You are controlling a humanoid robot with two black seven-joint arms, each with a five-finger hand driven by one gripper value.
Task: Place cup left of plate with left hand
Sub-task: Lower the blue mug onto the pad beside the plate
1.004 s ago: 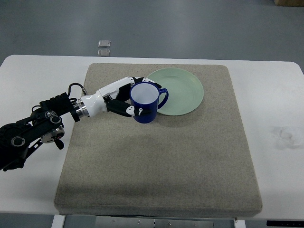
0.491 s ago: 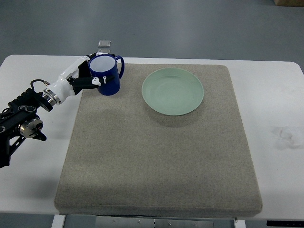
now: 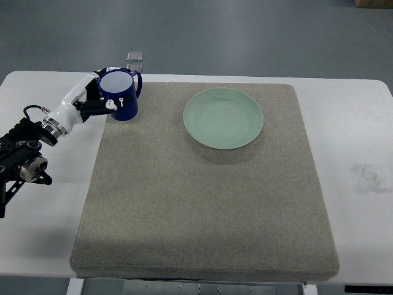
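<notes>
My left gripper is going to release the dark blue cup just inside the grey mat's side edge [image 3: 123, 136], so that the cup sits level with the plate.
A dark blue cup [image 3: 120, 94] with a white inside and a handle on its right side is over the far left corner of the grey mat [image 3: 202, 203]. My left hand [image 3: 98, 98] is shut on the cup, fingers wrapped around its left side and front. The arm comes in from the left edge. A pale green plate [image 3: 223, 118] lies on the mat's far middle, well to the right of the cup. Whether the cup rests on the mat or hangs just above it, I cannot tell.
The mat lies on a white table [image 3: 356, 153]. Bare white table shows to the left and right of the mat. Two small grey squares [image 3: 134, 59] lie on the floor beyond the table's far edge.
My left hand carried the cup from the plate's left rim to the far left, ending at the mat's far left corner. The plate has not moved.
</notes>
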